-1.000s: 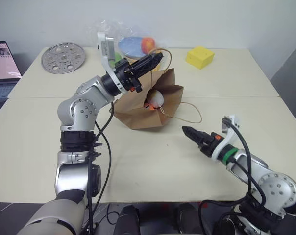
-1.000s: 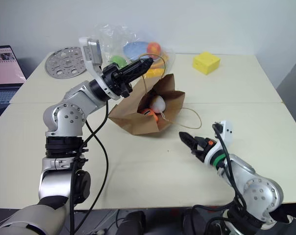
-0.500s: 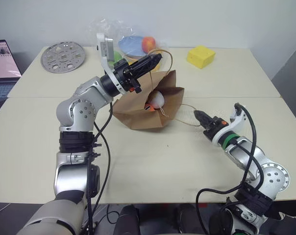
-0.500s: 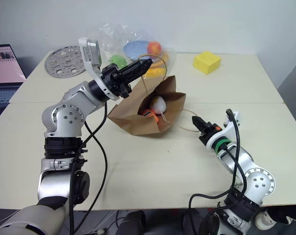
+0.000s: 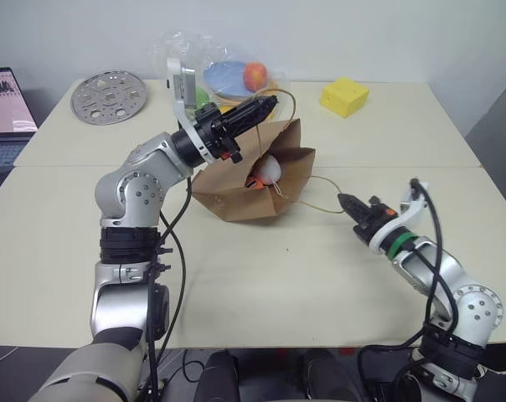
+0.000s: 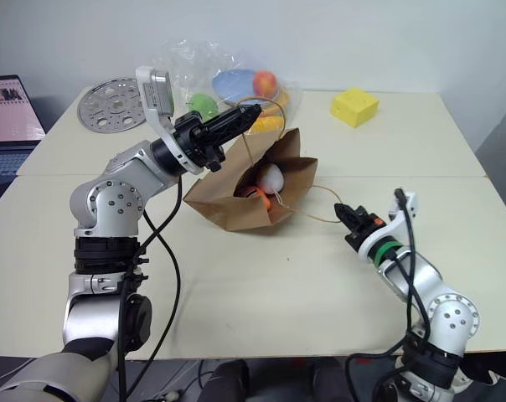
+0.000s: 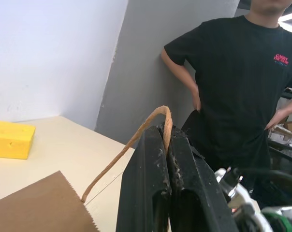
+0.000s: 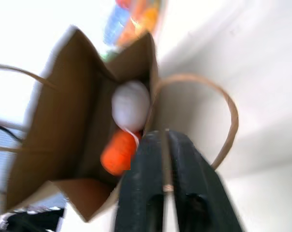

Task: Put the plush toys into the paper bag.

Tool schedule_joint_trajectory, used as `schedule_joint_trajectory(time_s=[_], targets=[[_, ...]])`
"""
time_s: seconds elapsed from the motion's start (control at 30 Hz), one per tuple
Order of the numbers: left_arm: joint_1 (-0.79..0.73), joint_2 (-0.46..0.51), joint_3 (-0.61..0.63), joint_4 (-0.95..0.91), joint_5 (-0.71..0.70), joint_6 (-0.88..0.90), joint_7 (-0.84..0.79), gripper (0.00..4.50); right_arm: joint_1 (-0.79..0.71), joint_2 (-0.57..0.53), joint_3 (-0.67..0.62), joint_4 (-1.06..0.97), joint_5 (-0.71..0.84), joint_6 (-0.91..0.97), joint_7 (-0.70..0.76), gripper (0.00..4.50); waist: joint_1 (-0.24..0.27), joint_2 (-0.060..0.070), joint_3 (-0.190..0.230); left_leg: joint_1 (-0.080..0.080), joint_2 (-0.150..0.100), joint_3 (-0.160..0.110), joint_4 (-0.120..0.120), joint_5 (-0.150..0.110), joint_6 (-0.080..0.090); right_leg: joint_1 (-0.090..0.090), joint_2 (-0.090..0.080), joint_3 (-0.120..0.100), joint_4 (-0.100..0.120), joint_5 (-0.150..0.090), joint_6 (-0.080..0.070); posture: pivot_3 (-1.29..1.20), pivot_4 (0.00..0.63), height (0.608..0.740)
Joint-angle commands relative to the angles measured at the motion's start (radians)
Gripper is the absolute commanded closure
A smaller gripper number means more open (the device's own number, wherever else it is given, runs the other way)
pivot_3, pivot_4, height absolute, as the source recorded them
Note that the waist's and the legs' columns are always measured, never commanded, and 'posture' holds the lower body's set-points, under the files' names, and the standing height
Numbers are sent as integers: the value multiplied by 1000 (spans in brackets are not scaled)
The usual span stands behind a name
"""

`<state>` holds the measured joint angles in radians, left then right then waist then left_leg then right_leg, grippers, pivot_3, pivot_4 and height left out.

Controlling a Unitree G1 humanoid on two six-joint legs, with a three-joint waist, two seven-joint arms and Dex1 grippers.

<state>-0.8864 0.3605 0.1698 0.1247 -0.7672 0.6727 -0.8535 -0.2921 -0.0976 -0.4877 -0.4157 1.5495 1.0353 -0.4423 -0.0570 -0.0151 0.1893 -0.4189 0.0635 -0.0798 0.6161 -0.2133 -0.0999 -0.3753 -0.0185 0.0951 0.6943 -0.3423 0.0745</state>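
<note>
The paper bag is leaning with its loop handle slack at my right gripper, so I will use that gripper to take the loop handle's near strand (image 5: 322,207) and lift the bag upright.
The brown paper bag (image 5: 236,197) lies tilted on the table with its mouth open toward me. Inside it sit the white egg plush toy (image 5: 268,169) and the orange plush toy (image 5: 255,182). My left gripper (image 5: 270,102) is raised above the bag's far side and is shut on one loop handle (image 7: 136,137). The bag's other loop handle (image 5: 316,180) lies on the table to its right. My right gripper (image 5: 343,200) is at that loop's end, shut on the strand. In the right wrist view the white toy (image 8: 130,105) and the orange toy (image 8: 118,151) show inside the bag.
A yellow cheese-like block (image 5: 343,95) stands at the back right. A clear plastic bag of fruit (image 5: 228,75) is behind the paper bag, a perforated metal disc (image 5: 108,98) at the back left, a laptop (image 5: 6,109) at the far left. A person in a black shirt (image 7: 233,72) stands past the table.
My right gripper moved from the table's front up to the loop handle lying beside the bag and closed on it. The left gripper kept still, holding its handle.
</note>
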Motion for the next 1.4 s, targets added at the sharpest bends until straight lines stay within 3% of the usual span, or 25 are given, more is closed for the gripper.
schedule_joint_trajectory(time_s=[0.03, 0.17, 0.3, 0.77, 0.87, 1.2, 1.23, 1.4], targets=[[-6, 5, 10, -41, -10, -3, 6, 4500, 21, -66, 17, -26, 85, -71, -4, 2796, 0, 0, 0, 0, 0, 0, 0, 0, 0, 0, 0, 0, 0, 0, 0, 0, 150, 740], [-8, 6, 8, -36, -10, -4, 3, 4500, 69, -138, 82, 7, 43, -93, 2, 1303, 0, 0, 0, 0, 0, 0, 0, 0, 0, 0, 0, 0, 0, 0, 0, 0, 150, 740], [-12, 3, 5, -33, -9, -6, 2, 4500, 92, -125, 145, 47, -22, -143, 23, 16, 0, 0, 0, 0, 0, 0, 0, 0, 0, 0, 0, 1, -1, 0, 0, 0, 150, 740], [-5, 9, 2, -47, -10, -2, 4, 4500, 56, -53, 256, 96, -38, -235, 50, 16, 1, 0, 0, 0, 0, 0, 0, 0, 0, 0, 0, 1, -1, 0, 0, 0, 150, 740], [-1, 11, 4, -51, -11, 0, 6, 4500, 71, -67, 245, 92, -32, -248, 45, 590, 1, 0, 0, 0, 0, 0, 0, 0, 0, 0, 0, 1, 0, 0, 0, 0, 150, 740], [-3, 7, 2, -51, -10, -2, 7, 4500, 43, -87, 242, 97, -41, -291, 59, 4235, 1, 0, 0, 0, 0, 0, 0, 0, 0, 0, 0, 1, 0, 0, 0, 0, 150, 740], [-3, 7, 2, -50, -10, -2, 7, 4500, 35, -89, 240, 96, -41, -296, 62, 4468, 0, 0, 0, 0, 0, 0, 0, 0, 0, 0, 0, 1, 0, 0, 0, 0, 150, 740], [-5, 7, -3, -41, 3, -10, 8, 4500, -22, -139, 249, 72, -70, -292, 131, 4468, 1, 0, 0, 0, 0, 0, 0, 0, 0, 0, 0, 1, 0, 0, 0, 0, 150, 740]])
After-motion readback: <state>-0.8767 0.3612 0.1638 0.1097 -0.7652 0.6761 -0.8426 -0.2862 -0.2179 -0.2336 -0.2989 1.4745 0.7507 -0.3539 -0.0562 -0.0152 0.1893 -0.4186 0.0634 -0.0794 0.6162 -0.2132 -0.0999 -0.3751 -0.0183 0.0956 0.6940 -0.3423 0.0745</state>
